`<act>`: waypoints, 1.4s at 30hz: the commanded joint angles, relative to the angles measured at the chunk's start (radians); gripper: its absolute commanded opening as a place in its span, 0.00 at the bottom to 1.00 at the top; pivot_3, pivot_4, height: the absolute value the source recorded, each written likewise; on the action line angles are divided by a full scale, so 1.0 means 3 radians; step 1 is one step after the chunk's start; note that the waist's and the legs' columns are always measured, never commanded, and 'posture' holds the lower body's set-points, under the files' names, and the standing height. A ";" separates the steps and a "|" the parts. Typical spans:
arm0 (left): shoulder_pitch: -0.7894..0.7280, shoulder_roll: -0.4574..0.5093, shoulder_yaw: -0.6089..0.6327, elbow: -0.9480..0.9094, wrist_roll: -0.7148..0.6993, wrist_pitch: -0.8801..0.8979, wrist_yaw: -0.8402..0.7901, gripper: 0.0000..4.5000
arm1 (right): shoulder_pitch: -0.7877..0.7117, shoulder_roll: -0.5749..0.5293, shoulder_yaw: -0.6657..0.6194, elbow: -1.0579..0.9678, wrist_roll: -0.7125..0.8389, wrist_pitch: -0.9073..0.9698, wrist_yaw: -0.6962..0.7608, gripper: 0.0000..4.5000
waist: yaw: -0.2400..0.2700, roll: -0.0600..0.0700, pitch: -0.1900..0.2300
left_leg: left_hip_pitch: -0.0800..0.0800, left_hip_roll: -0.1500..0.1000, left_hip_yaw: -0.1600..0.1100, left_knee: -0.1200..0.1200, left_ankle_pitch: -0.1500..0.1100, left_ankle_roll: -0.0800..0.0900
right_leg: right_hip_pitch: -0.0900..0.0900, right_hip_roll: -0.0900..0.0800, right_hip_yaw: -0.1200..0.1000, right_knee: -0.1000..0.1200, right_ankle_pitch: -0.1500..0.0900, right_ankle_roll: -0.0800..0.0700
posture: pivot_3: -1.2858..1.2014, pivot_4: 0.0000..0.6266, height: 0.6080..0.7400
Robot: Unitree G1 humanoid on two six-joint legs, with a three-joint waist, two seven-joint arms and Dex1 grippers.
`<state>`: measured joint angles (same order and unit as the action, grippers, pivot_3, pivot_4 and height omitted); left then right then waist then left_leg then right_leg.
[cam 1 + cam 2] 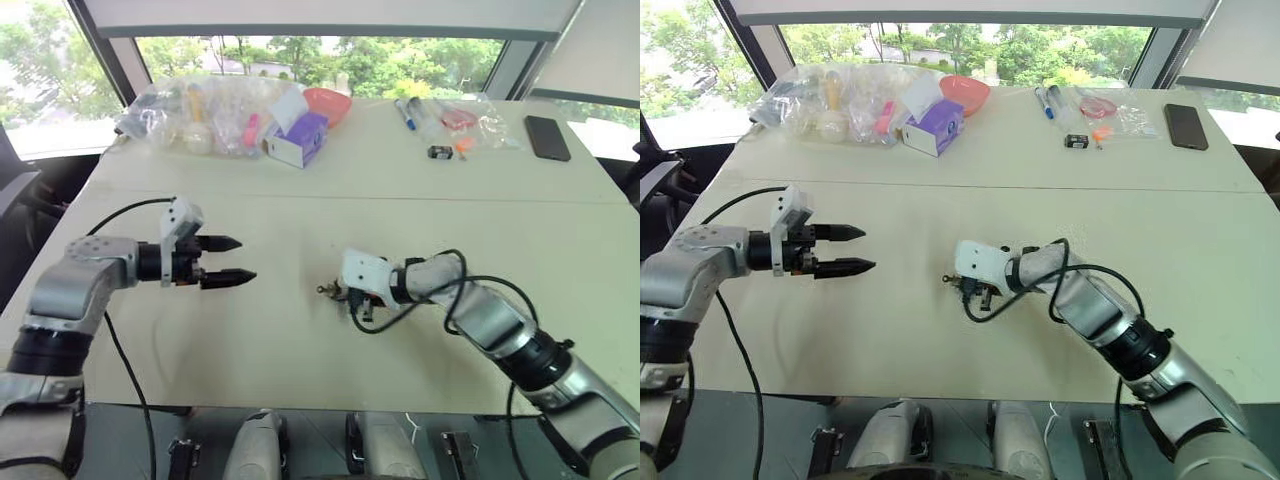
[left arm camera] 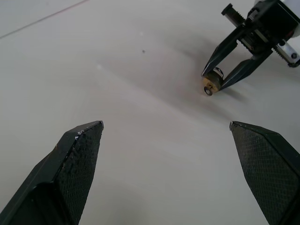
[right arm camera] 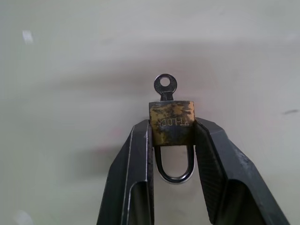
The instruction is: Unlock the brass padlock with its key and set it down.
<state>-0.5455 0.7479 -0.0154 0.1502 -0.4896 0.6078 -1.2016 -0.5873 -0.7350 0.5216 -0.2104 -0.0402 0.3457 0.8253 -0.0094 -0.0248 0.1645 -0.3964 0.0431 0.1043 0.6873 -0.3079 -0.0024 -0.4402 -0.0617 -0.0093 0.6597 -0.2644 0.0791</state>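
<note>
The padlock's shackle rests back between the right gripper's fingers, so the robot's left gripper will grab the padlock's body [image 3: 171, 123] from the key end, keeping the shackle clear.
The brass padlock [image 3: 171, 123] is pinched by its body between the fingers of my right gripper [image 3: 172, 125], which is shut on it low over the white table [image 1: 300, 340]. Its silver shackle [image 3: 174, 174] points back toward the wrist. The key [image 3: 165, 86] sticks out of the far end of the body, its round bow free. In the left eye view this gripper [image 1: 338, 293] sits at the table's middle. My left gripper [image 1: 238, 260] hovers to its left, open and empty, pointing at the padlock [image 2: 212, 83].
Along the far side of the table lie clear plastic bags [image 1: 190, 115], a purple box [image 1: 298, 138], a red bowl [image 1: 328, 103], pens [image 1: 405, 112], a small black-and-white object [image 1: 440, 152] and a black phone [image 1: 547, 137]. Black cables trail from both arms.
</note>
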 commanded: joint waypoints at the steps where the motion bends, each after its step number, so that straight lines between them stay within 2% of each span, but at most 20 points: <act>1: -0.0306 -0.0204 0.0047 0.0218 -0.0135 0.0039 -0.0093 1.00 | -0.0199 -0.0099 -0.0298 0.0053 -0.0366 -0.0912 -0.0232 0.15 | -0.0007 -0.0001 0.0001 | 0.0000 0.0000 0.0000 0.0000 0.0000 0.0000 | 0.0000 0.0001 0.0000 0.0000 0.0000 0.0000 | 0.52 0.24 0.96; 6: -0.0686 -0.0538 0.0061 0.0491 -0.0288 0.0202 -0.0244 1.00 | -0.0312 -0.0022 -0.0465 0.0301 -0.0641 -0.1533 -0.0455 0.15 | -0.0029 -0.0001 0.0001 | 0.0001 0.0003 0.0000 -0.0001 0.0011 -0.0020 | -0.0001 0.0007 0.0000 0.0001 0.0000 0.0000 | 0.52 0.24 0.96; 13: -0.1135 -0.0908 0.0027 0.0927 -0.0285 0.0194 -0.0349 1.00 | -0.0319 0.0201 -0.0592 0.0371 -0.0836 -0.1714 -0.0616 0.15 | -0.0017 -0.0001 0.0001 | 0.0000 0.0003 0.0000 -0.0001 0.0013 -0.0022 | -0.0001 0.0005 0.0001 0.0001 0.0000 0.0000 | 0.52 0.24 0.96; 16: -0.1204 -0.0996 -0.0037 0.1049 -0.0194 0.0094 -0.0385 0.82 | -0.0320 0.0264 -0.0643 0.0338 -0.0879 -0.1704 -0.0642 0.15 | -0.0017 -0.0001 0.0001 | 0.0000 0.0003 0.0000 -0.0001 0.0013 -0.0022 | -0.0001 0.0005 0.0001 0.0001 0.0000 0.0000 | 0.52 0.24 0.96; 23: -0.1311 -0.1105 -0.0033 0.1286 -0.0063 -0.0057 -0.0453 0.04 | -0.0284 0.0329 -0.0749 0.0262 -0.0913 -0.1658 -0.0633 0.15 | -0.0017 -0.0001 0.0001 | 0.0001 0.0003 0.0000 -0.0001 0.0013 -0.0022 | -0.0001 0.0005 0.0001 0.0001 0.0000 0.0000 | 0.52 0.24 0.96; 24: -0.1325 -0.1121 -0.0028 0.1310 -0.0052 -0.0071 -0.0454 0.02 | -0.0278 0.0335 -0.0754 0.0250 -0.0919 -0.1653 -0.0628 0.15 | -0.0016 -0.0001 0.0001 | 0.0001 0.0003 0.0000 -0.0001 0.0013 -0.0022 | -0.0001 0.0005 0.0001 0.0001 0.0000 0.0000 | 0.52 0.24 0.96; 33: -0.1336 -0.1155 0.0006 0.1345 -0.0034 -0.0066 -0.0487 0.02 | -0.0210 0.0384 -0.0756 0.0163 -0.0921 -0.1596 -0.0575 0.15 | -0.0019 -0.0001 0.0001 | 0.0001 0.0002 -0.0001 -0.0001 0.0013 -0.0022 | -0.0001 0.0005 0.0001 0.0001 0.0000 0.0000 | 0.52 0.24 0.96; 36: -0.1324 -0.1120 0.0008 0.1330 -0.0049 0.0010 -0.0549 0.20 | -0.0209 0.0389 -0.0767 0.0204 -0.0930 -0.1609 -0.0581 0.15 | -0.0020 -0.0001 0.0001 | 0.0001 0.0003 -0.0001 -0.0001 0.0013 -0.0022 | -0.0001 0.0005 0.0001 0.0001 0.0000 0.0000 | 0.52 0.24 0.96; 40: -0.1310 -0.1124 0.0052 0.1318 -0.0009 -0.0079 -0.0475 0.61 | -0.0215 0.0390 -0.0780 0.0235 -0.0936 -0.1610 -0.0593 0.15 | -0.0018 -0.0001 0.0001 | 0.0001 0.0003 -0.0001 -0.0001 0.0013 -0.0022 | -0.0001 0.0005 0.0001 0.0001 0.0000 0.0000 | 0.52 0.24 0.96; 42: -0.1307 -0.1121 0.0056 0.1321 -0.0011 -0.0082 -0.0475 0.61 | -0.0217 0.0391 -0.0784 0.0243 -0.0938 -0.1609 -0.0599 0.15 | -0.0018 -0.0001 0.0001 | 0.0001 0.0003 -0.0001 -0.0001 0.0013 -0.0022 | -0.0001 0.0005 0.0001 0.0001 0.0000 0.0000 | 0.52 0.24 0.96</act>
<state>-0.9222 0.4037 -0.0207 0.5695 -0.4895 0.5987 -1.3440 -0.6416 -0.6235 0.3289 -0.1118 -0.3235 -0.1294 0.6552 -0.0147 -0.0251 0.1647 -0.3963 0.0439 0.1041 0.6870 -0.3041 -0.0091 -0.4405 -0.0603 -0.0089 0.6600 -0.2645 0.0791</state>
